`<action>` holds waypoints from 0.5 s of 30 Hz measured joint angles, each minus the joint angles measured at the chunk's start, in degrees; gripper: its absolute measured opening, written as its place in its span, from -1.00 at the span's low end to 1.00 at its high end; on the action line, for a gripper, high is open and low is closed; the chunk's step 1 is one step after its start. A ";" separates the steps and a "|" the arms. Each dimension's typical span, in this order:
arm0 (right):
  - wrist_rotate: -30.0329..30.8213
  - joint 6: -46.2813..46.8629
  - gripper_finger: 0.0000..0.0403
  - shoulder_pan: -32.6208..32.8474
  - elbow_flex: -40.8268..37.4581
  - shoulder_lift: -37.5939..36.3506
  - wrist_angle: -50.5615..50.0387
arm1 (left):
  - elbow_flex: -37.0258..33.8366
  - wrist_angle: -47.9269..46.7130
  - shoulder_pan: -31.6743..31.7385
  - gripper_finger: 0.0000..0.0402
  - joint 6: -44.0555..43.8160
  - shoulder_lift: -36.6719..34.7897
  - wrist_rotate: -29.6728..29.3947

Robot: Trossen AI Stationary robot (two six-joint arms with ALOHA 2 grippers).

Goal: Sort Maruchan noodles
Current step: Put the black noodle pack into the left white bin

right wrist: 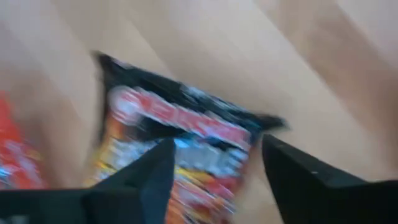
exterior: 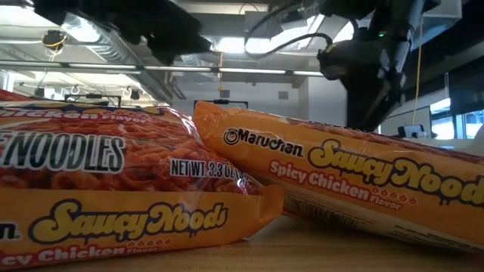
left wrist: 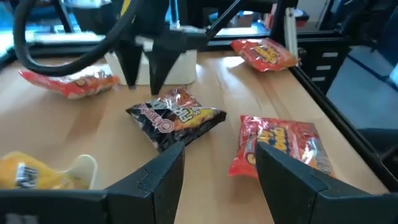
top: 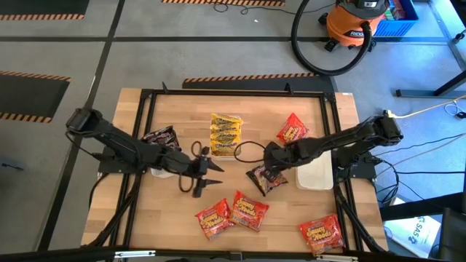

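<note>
The dark packet lies flat and slanted under my right gripper's fingers, so my left gripper should steady it while my right gripper turns and takes its edge (right wrist: 191, 102).
A dark ramen packet (top: 263, 180) lies flat on the wooden table right of centre, also visible in the left wrist view (left wrist: 177, 119) and, blurred, in the right wrist view (right wrist: 180, 140). My right gripper (top: 268, 170) hangs open just above it, fingers pointing down (left wrist: 144, 84), and I see no touch. My left gripper (top: 213, 175) is open at mid table, level and pointing toward that packet (left wrist: 221, 155). Yellow packets (top: 226, 133) lie stacked toward the far side. Another dark packet (top: 160, 136) lies beside the left arm.
A white tray (top: 314, 172) sits just right of the right gripper. Red-orange packets lie far right (top: 293, 129), near the front edge (top: 215, 220) (top: 249, 211) and at the near right corner (top: 322, 234). Two of them fill the low view (exterior: 113, 196) (exterior: 355, 181).
</note>
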 joint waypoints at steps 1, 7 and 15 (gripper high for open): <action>0.20 -0.88 0.20 0.02 0.86 0.00 -3.09 | 0.99 0.20 0.17 -0.05 -0.68 1.75 -0.01; -0.34 -6.41 0.47 0.38 1.32 -0.02 -11.26 | 11.39 -0.75 0.81 -0.05 -2.20 14.92 -0.02; -0.51 -11.80 0.43 2.22 -2.65 -0.02 -8.92 | 24.67 -2.85 2.72 -0.05 -1.45 29.85 -0.88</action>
